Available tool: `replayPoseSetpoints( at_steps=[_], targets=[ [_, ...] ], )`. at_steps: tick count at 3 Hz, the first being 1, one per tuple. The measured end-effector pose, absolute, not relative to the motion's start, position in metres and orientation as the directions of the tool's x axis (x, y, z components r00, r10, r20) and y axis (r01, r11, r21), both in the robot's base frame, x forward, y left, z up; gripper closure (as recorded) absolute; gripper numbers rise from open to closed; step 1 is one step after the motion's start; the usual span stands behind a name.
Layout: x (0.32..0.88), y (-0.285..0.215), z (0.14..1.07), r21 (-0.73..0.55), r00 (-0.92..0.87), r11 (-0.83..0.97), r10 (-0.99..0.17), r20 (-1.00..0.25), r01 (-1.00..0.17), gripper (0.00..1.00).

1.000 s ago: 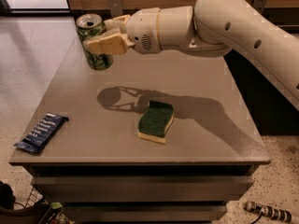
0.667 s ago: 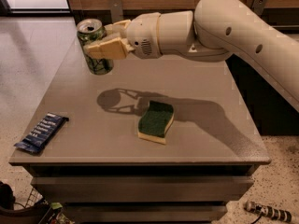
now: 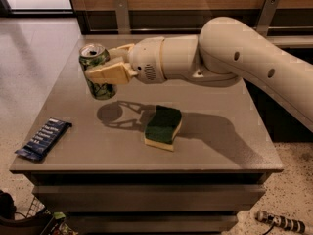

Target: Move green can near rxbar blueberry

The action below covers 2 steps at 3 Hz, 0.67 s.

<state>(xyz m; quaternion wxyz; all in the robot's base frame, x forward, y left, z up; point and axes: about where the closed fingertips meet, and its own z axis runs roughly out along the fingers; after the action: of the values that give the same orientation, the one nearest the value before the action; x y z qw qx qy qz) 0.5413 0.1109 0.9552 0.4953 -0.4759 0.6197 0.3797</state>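
I will use my gripper to set the green can on the table (image 3: 85, 131) next to the far end of the rxbar blueberry, on the side that faces the sponge.
The green can (image 3: 97, 82), pale green and white with a silver top, hangs upright in the air above the grey table (image 3: 220, 146), left of centre. My gripper (image 3: 103, 67) is shut on it, one cream finger (image 3: 107, 75) across its near side, the other behind it. The can's shadow falls on the table just below and to the right. The rxbar blueberry (image 3: 43, 138), a flat dark blue bar with white text, lies at the table's front left corner, well below and left of the can.
A yellow sponge with a green top (image 3: 164, 127) lies near the table's middle, right of the can's shadow. My white arm (image 3: 234, 58) reaches in from the right over the table. A wooden wall stands behind. Floor lies to the left.
The gripper has lowered the can and carried it a little forward, still over the table's left side. The bar and sponge have not moved.
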Motion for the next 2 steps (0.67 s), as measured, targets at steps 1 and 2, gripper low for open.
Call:
replayPoseSetpoints(
  at_steps=[1,2],
  targets=[
    [0.53,0.118,0.925,0.067,-0.119,0.253,-0.2,-0.972,-0.965,1.0],
    [0.52,0.131,0.905,0.089,-0.127,0.206,-0.178,-0.976,-0.975,1.0]
  ],
)
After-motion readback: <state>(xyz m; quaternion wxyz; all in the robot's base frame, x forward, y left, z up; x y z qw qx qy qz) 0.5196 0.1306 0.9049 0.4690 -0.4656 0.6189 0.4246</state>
